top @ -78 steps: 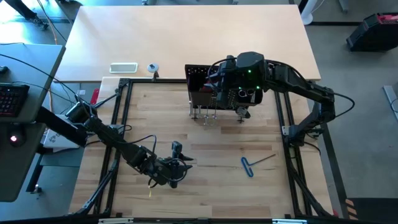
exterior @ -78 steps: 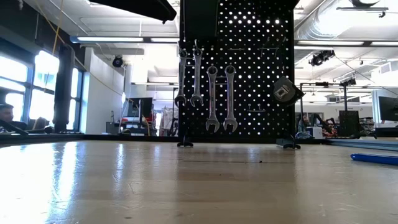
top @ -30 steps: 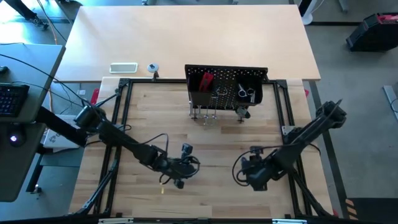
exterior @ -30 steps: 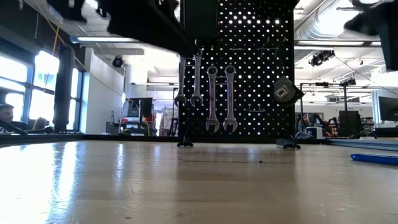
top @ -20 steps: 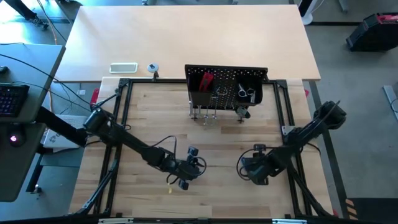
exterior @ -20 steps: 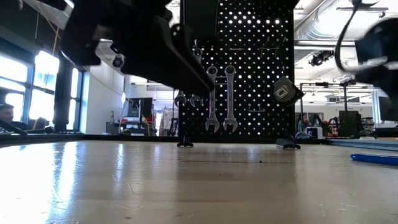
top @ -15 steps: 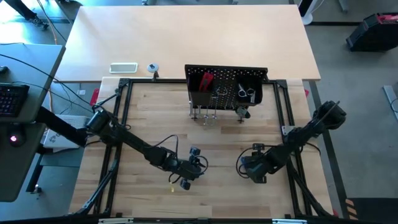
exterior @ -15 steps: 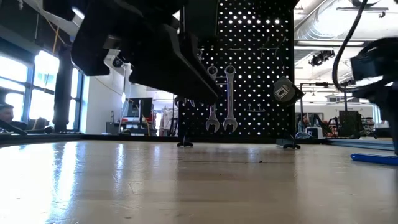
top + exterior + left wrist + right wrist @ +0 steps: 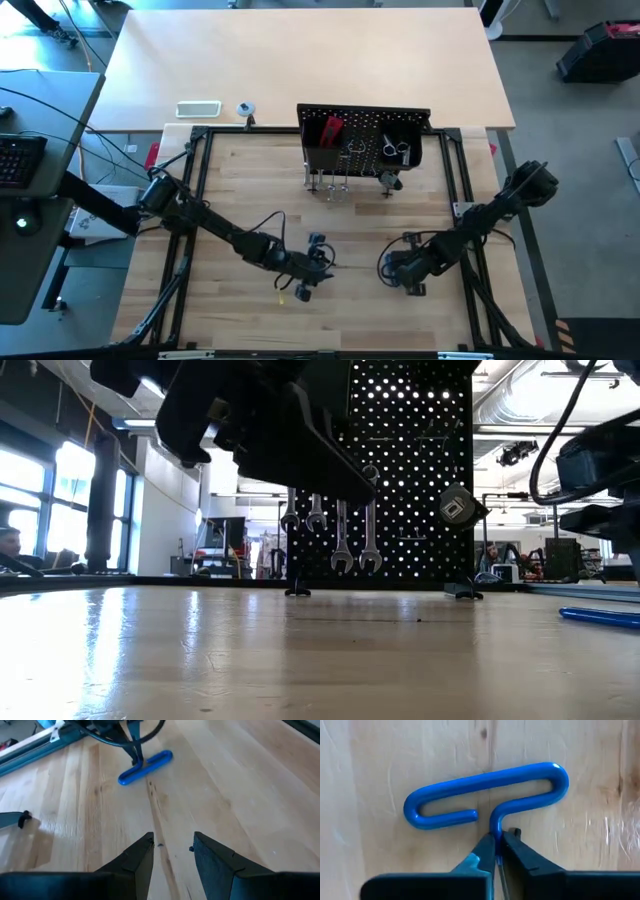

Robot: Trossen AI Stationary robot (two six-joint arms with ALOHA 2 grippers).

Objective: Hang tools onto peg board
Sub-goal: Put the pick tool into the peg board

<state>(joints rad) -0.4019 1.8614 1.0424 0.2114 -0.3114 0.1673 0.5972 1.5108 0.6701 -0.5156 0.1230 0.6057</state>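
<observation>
The robot's right gripper pinches the key close by its blue handle, so next the left gripper takes the handle [image 9: 482,780] while the right gripper moves back along the key's stem.
The black L-shaped key with its blue looped handle [image 9: 485,795] lies flat on the wooden table. It also shows in the left wrist view [image 9: 145,767] and the low view [image 9: 600,617]. My right gripper [image 9: 497,847] is shut on it from above, at the table's right middle [image 9: 400,270]. My left gripper [image 9: 172,847] is open and empty, just left of the key [image 9: 318,268]. The black peg board [image 9: 365,120] stands at the far middle. Silver wrenches [image 9: 330,520] and a red-handled tool [image 9: 330,130] hang on its face. My right gripper pinches the key's thin shaft [image 9: 496,831] between its two fingers, right where it leaves the blue handle. The fingers [image 9: 482,855] point down from above and stand on either side of the shaft. The blue handle lies flat on the table.
A black tubular frame [image 9: 195,200] runs round the work area. A white tray [image 9: 198,108] and a small round thing [image 9: 245,108] lie beyond it at the far left. Bare wood lies between the grippers and the peg board.
My left gripper has gone toward the table's right edge, closer to the key. My right gripper has come down over the key's handle and moved slightly toward the peg board. The key has stayed on the table.
</observation>
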